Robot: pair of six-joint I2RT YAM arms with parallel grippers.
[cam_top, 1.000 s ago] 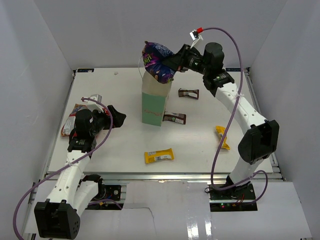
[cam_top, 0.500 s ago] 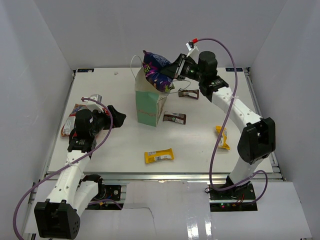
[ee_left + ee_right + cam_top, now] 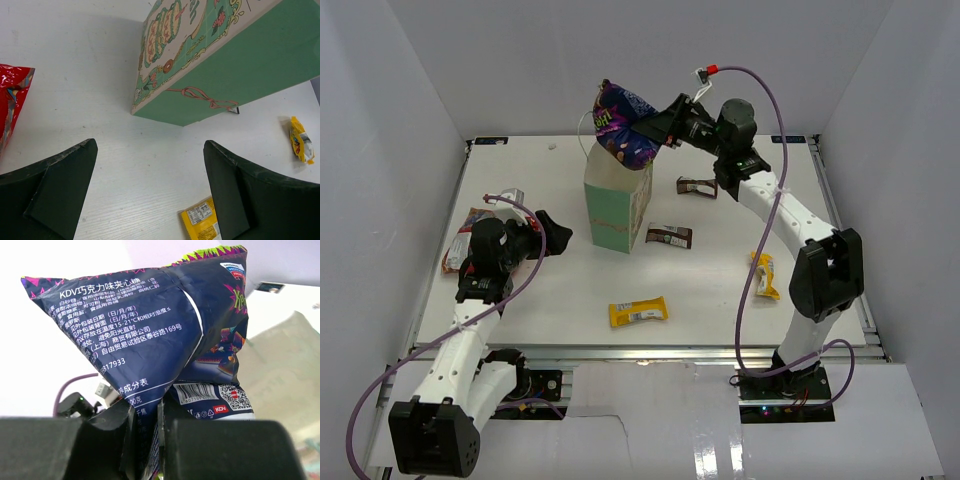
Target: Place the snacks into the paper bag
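My left gripper moves over to the red-orange packet next and then closes on the packet's edge (image 3: 523, 246) (image 3: 11, 107) that is nearest the pale green paper bag.
The pale green paper bag (image 3: 616, 212) stands upright mid-table and fills the upper part of the left wrist view (image 3: 235, 55). My right gripper (image 3: 662, 124) is shut on a large dark blue crinkly bag (image 3: 622, 124), holding it right at the paper bag's top opening. In the right wrist view the blue bag (image 3: 145, 330) is pinched between the fingers of that gripper (image 3: 148, 412). My left gripper (image 3: 556, 234) stands open left of the paper bag, its fingers (image 3: 150, 145) holding nothing. A red-orange packet (image 3: 460, 242) lies beside the left arm.
Two yellow bars lie on the table, one in front (image 3: 638, 313) and one at the right (image 3: 765, 275). Two dark brown bars lie right of the paper bag, one near it (image 3: 669, 236) and one farther back (image 3: 697, 186). White walls enclose the table.
My right gripper has carried the blue bag leftward over the paper bag's mouth. The paper bag has shifted a little to the left. The left arm has not moved.
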